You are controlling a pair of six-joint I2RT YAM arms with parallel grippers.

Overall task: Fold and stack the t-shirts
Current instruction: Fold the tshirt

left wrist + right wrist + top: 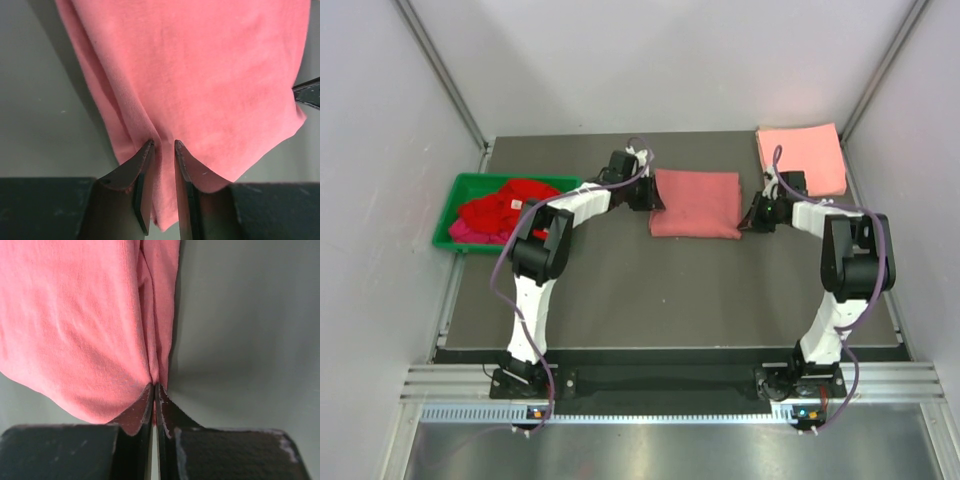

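Next, my right gripper opens and takes the rose-red t-shirt's side edge (740, 190) where the under layer sticks out farther back, as it is pinching the shirt's front corner now.
A folded dusty rose-red t-shirt (695, 203) lies in the middle of the dark table. My left gripper (645, 195) is at its left edge. In the left wrist view the left gripper (163, 145) has its jaws part open around a fold of the shirt (210, 75). My right gripper (753, 212) is at the shirt's right edge. In the right wrist view the right gripper (155, 386) is shut tight on the shirt's edge (75, 325). A folded salmon pink t-shirt (802, 158) lies at the back right corner. Bright red t-shirts (510, 205) and a magenta one (463, 231) lie crumpled in the bin.
A green plastic bin (455, 200) stands at the table's left edge and hangs over it. Grey walls close in the left, right and back. The right gripper's fingertip (307, 92) shows at the right edge of the left wrist view.
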